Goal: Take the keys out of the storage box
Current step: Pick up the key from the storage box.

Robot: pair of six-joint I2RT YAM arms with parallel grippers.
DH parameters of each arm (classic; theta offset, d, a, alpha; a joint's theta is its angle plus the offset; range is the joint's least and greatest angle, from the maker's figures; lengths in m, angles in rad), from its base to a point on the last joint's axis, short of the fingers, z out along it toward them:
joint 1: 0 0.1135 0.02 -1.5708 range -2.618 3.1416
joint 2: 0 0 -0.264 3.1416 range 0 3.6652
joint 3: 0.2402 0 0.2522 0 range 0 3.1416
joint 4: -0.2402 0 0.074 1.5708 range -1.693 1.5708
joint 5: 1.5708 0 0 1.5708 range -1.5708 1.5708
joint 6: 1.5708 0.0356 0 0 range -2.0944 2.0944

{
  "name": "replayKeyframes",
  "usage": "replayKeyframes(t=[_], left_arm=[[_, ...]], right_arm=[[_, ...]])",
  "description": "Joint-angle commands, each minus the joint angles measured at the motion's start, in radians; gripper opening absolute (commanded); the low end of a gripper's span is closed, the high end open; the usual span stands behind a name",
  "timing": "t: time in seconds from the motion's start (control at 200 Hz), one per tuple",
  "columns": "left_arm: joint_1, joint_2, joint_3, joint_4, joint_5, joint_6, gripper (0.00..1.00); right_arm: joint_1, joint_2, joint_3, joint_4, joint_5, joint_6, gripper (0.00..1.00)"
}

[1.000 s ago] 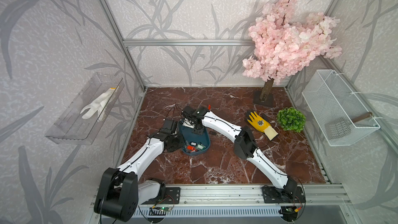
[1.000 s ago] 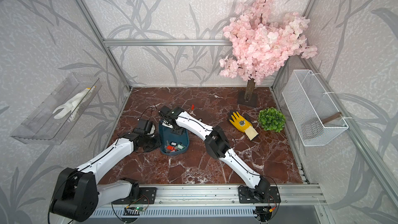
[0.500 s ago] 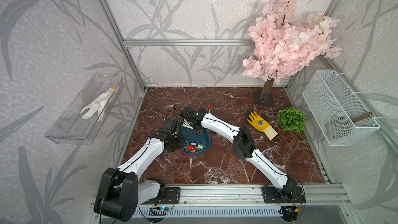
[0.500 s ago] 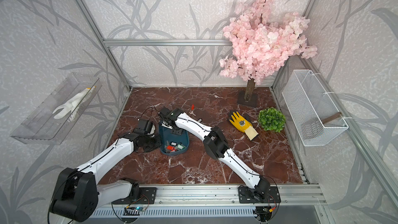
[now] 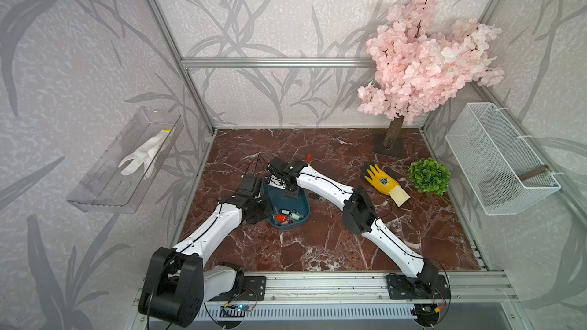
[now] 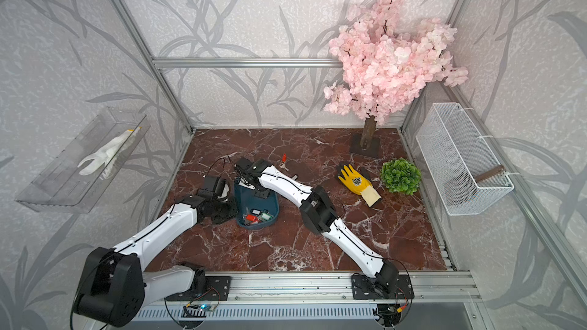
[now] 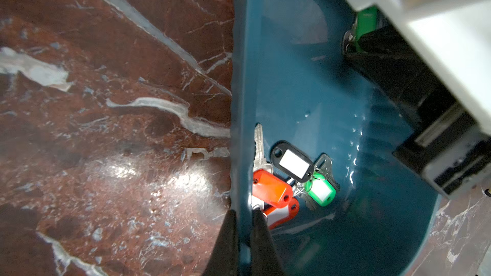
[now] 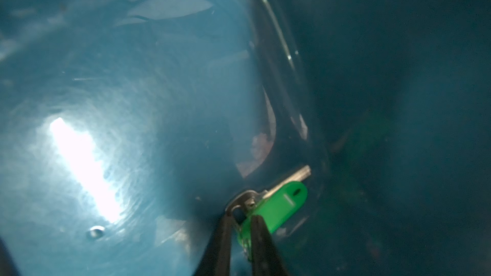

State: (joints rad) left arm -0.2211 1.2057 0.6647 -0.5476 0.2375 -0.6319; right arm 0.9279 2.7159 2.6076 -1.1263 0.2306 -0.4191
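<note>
The keys lie heaped at the storage box's near end, so next my left gripper opens, retakes the box's side (image 7: 243, 189) and pulls the box nearer to spread the keys.
The dark teal storage box (image 5: 281, 200) (image 6: 251, 200) lies on the marble floor between my arms. Several keys (image 5: 287, 216) (image 6: 256, 216) with red, black and green tags (image 7: 292, 161) are bunched at its near end. My left gripper (image 7: 244, 212) is shut on the box's side wall (image 7: 240, 128), one finger inside and one outside. My right gripper (image 8: 241, 216) reaches down into the far end of the box (image 5: 290, 190) and is shut on a green-tagged key (image 8: 281, 205) that lies on the box floor; the same green tag (image 7: 366, 22) shows in the left wrist view.
A red-tagged key (image 5: 307, 157) (image 6: 283, 158) lies on the floor behind the box. To the right are a yellow glove (image 5: 382, 182), a green plant ball (image 5: 428, 175) and a pink blossom tree (image 5: 394, 134). A wire basket (image 5: 495, 160) and a clear tray (image 5: 104, 182) hang on the side walls.
My right gripper has closed its jaws on the green-tagged key at the far end of the box. The left arm keeps its hold on the box wall.
</note>
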Motion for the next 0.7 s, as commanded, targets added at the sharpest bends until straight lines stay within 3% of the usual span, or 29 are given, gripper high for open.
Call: replayKeyframes(t=[0.0, 0.15, 0.35, 0.52, 0.695], left_arm=[[-0.001, -0.021, -0.014, -0.070, -0.022, -0.015, 0.02], [-0.001, -0.027, -0.014, -0.070, -0.026, -0.019, 0.02], [-0.001, -0.035, -0.016, -0.065, -0.051, -0.027, 0.02], [0.002, -0.031, -0.012, -0.066, -0.082, -0.033, 0.02], [0.011, -0.021, -0.007, -0.068, -0.109, -0.031, 0.11]], right_arm=[[-0.011, 0.049, 0.007, -0.049, 0.014, 0.000, 0.12], [-0.011, 0.038, 0.007, -0.038, 0.045, 0.001, 0.00], [-0.009, -0.003, 0.005, -0.044, 0.032, 0.023, 0.00], [-0.008, -0.088, -0.002, -0.047, -0.066, 0.089, 0.00], [-0.008, -0.205, -0.041, -0.050, -0.140, 0.158, 0.00]])
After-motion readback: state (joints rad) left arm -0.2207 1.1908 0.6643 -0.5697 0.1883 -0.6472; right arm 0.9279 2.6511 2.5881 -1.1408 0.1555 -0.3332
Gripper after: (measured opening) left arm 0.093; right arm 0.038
